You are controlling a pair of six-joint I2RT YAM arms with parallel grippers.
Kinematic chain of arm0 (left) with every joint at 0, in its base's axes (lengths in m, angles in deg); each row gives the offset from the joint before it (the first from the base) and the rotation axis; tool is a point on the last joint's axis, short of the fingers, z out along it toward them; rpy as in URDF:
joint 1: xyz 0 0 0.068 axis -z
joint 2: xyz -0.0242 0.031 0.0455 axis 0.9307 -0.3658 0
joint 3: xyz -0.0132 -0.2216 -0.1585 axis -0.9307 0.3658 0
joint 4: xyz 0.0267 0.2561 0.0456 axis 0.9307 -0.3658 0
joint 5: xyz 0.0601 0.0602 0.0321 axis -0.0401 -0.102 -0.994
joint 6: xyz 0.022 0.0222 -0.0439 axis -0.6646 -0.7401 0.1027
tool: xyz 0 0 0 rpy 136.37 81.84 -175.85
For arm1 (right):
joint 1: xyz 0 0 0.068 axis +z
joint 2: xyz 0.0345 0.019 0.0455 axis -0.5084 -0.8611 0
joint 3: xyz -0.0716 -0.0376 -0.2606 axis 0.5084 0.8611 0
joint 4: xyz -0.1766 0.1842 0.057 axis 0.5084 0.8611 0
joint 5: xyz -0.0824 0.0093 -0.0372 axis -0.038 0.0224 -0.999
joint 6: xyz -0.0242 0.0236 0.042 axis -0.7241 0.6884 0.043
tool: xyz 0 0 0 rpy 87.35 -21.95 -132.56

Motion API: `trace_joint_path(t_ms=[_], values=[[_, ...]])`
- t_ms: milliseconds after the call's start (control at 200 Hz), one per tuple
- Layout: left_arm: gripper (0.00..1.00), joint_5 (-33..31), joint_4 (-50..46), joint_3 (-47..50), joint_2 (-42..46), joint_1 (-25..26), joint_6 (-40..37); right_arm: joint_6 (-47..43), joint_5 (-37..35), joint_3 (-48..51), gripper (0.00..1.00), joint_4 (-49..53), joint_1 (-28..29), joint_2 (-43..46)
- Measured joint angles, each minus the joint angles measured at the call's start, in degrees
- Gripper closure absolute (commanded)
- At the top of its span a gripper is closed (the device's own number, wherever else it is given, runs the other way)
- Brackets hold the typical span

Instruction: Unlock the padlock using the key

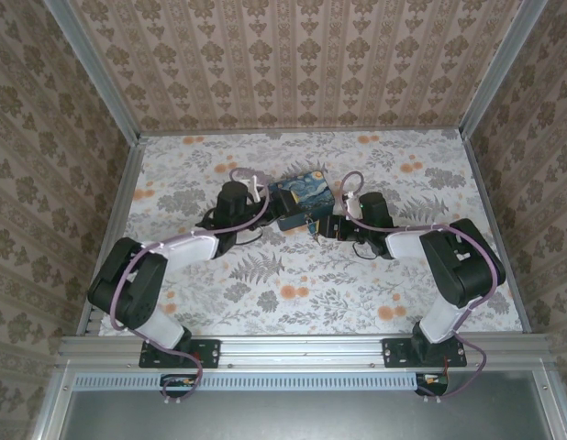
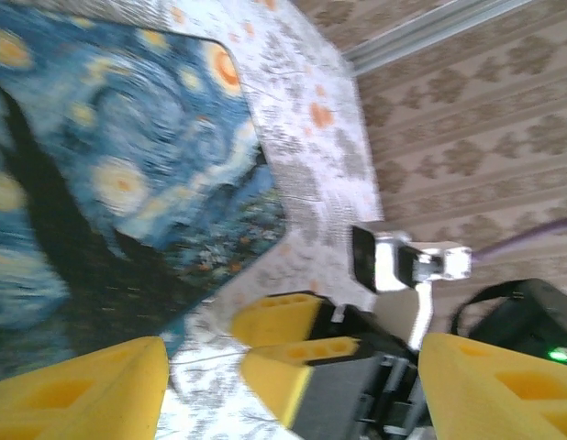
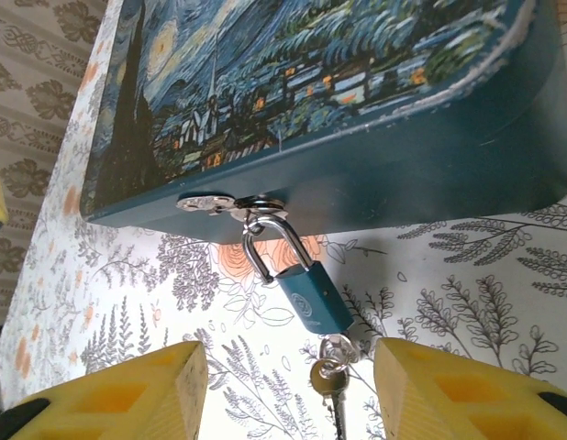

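Observation:
The open shackle hooks through the hasp; my right gripper should grip the padlock's teal body [image 3: 316, 298] and pull the shackle out.
The padlock [image 3: 313, 299], a small teal body with a silver shackle [image 3: 270, 240], hangs from the hasp [image 3: 219, 202] on the painted box [image 3: 293, 82]. The shackle's left leg seems to end just outside the body. A key sits in the padlock's underside, and a ring [image 3: 338, 347] there carries a second key [image 3: 326, 381]. My right gripper [image 3: 283, 403] is open, its fingers wide apart either side of the hanging keys and touching neither. My left gripper [image 2: 293, 394] is open beside the box [image 2: 109, 165], with nothing held. In the top view both grippers, left [image 1: 262, 211] and right [image 1: 323, 229], flank the box's [image 1: 302, 197] near edge.
The floral tablecloth [image 1: 293, 284] covers the table, with patterned walls [image 1: 293, 55] on three sides. In the left wrist view the right arm's yellow fingers [image 2: 279, 321] and a silver bracket [image 2: 403, 261] sit close ahead.

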Motion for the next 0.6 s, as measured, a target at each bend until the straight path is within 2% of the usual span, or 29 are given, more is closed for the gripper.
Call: trace_joint_path(t_ms=[140,240,600], values=[[0.23,-5.49,-13.49,-4.94,2.95,-0.13,-7.58,-2.25,-0.11,-0.96,0.49,1.51,0.00,-1.49],[0.22,-8.26,-19.39,-6.93,5.31,-0.46,-11.19,-3.65,-0.07,-2.25,0.51,2.56,0.02,-2.78],[0.22,-10.95,-25.99,-7.61,6.58,-2.56,-14.67,-5.84,-0.13,-5.51,0.54,4.11,2.08,-6.75]])
